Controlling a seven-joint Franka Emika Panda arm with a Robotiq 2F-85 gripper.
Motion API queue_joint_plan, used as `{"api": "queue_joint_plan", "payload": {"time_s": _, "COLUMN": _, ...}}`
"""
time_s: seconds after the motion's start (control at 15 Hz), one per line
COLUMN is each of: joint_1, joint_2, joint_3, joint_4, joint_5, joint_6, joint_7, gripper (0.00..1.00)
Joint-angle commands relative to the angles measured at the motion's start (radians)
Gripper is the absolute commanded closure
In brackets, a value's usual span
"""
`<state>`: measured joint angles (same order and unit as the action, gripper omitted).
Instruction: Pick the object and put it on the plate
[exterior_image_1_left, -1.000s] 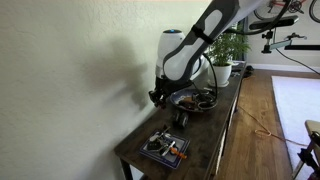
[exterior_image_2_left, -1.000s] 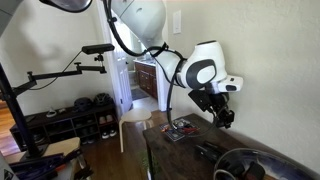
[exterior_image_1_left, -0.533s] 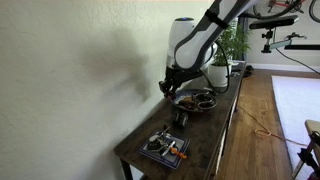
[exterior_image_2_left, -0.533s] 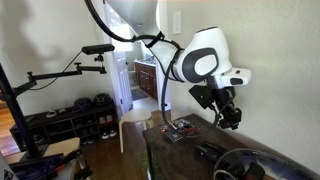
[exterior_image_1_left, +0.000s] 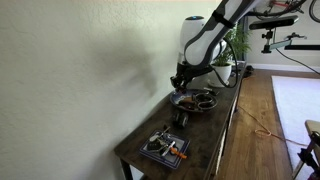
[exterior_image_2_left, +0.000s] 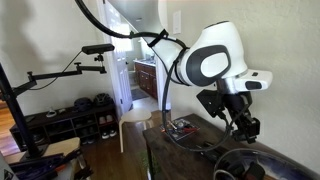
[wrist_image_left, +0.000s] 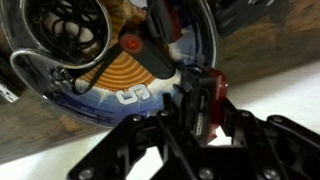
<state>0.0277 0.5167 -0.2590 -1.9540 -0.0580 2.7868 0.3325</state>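
Note:
My gripper will release the black and red object on the orange-striped item in the plate (exterior_image_1_left: 187, 98) (wrist_image_left: 126, 74), close to the black wire coil.
My gripper (wrist_image_left: 192, 112) is shut on the object (wrist_image_left: 196, 92), a small flat block that is dark with a red side. It hangs just above the near edge of the plate (wrist_image_left: 207, 48), a round dark dish with an orange-striped middle, holding a black wire coil. In both exterior views the gripper (exterior_image_1_left: 180, 83) (exterior_image_2_left: 243, 127) hovers over the plate (exterior_image_1_left: 194, 99) (exterior_image_2_left: 243, 162) on the long dark table.
A square grey tray (exterior_image_1_left: 164, 147) (exterior_image_2_left: 180, 128) with an orange item sits at the table's end. A small dark item (exterior_image_1_left: 182, 118) stands between tray and plate. A plant in a white pot (exterior_image_1_left: 222, 72) stands beyond the plate. The wall runs along one side of the table.
The arm has moved along the table away from the tray and over the plate, with the block still in its jaws.

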Motion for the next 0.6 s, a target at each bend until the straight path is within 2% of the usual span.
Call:
{"api": "queue_joint_plan", "payload": {"time_s": 0.0, "joint_1": -0.004, "joint_2": -0.014, "joint_3": -0.021, "joint_4": -0.040, "joint_5": -0.004, "joint_6": 0.034, "joint_7": 0.021, "gripper": 0.80}}
{"api": "queue_joint_plan", "payload": {"time_s": 0.53, "joint_1": -0.045, "joint_2": 0.069, "joint_3": -0.008, "joint_4": 0.011, "joint_5": 0.035, "joint_6": 0.023, "joint_7": 0.013, "gripper": 0.80}}
